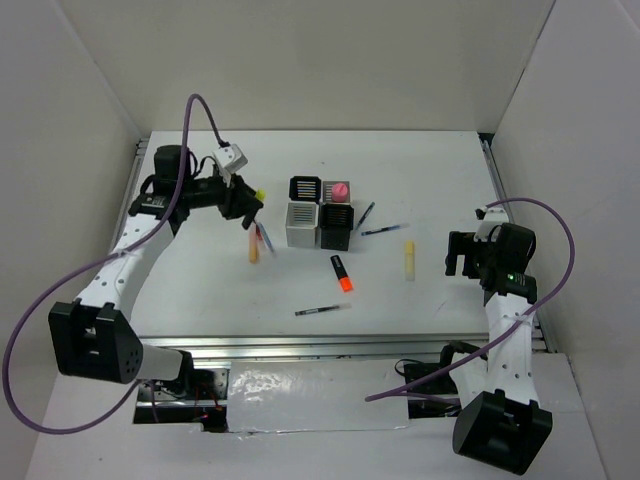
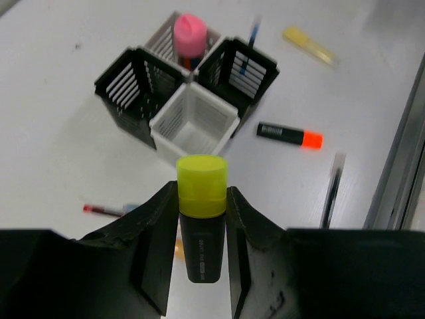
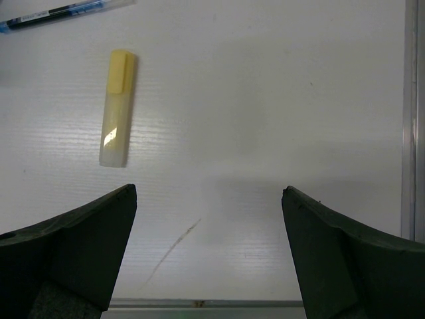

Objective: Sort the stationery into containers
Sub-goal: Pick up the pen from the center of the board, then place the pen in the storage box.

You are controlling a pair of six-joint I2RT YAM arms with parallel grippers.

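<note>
My left gripper is going to let go of the black highlighter with the yellow cap inside the empty white cup (image 1: pixel 302 216) (image 2: pixel 183 117).
My left gripper (image 1: pixel 246 205) (image 2: pixel 202 191) is shut on a black highlighter with a yellow cap (image 2: pixel 202 219) (image 1: pixel 260 193) and holds it above the table, left of the containers. The four cups (image 1: pixel 320 210) stand in a cluster: a white one (image 2: pixel 196 123) nearest the gripper, two black ones (image 2: pixel 133 90) (image 2: pixel 239 70), and a grey one holding a pink highlighter (image 2: pixel 189 34) (image 1: pixel 340 190). My right gripper (image 1: pixel 460 255) (image 3: pixel 207 193) is open and empty, just right of a pale yellow highlighter (image 3: pixel 116 109) (image 1: pixel 409 260) lying on the table.
An orange-capped black highlighter (image 1: pixel 342 273) (image 2: pixel 290 135) lies in front of the cups. A peach highlighter (image 1: pixel 253 250) and a pen (image 1: pixel 265 240) lie under the left arm. More pens lie right of the cups (image 1: pixel 385 229) (image 1: pixel 365 213) and near the front edge (image 1: pixel 322 310).
</note>
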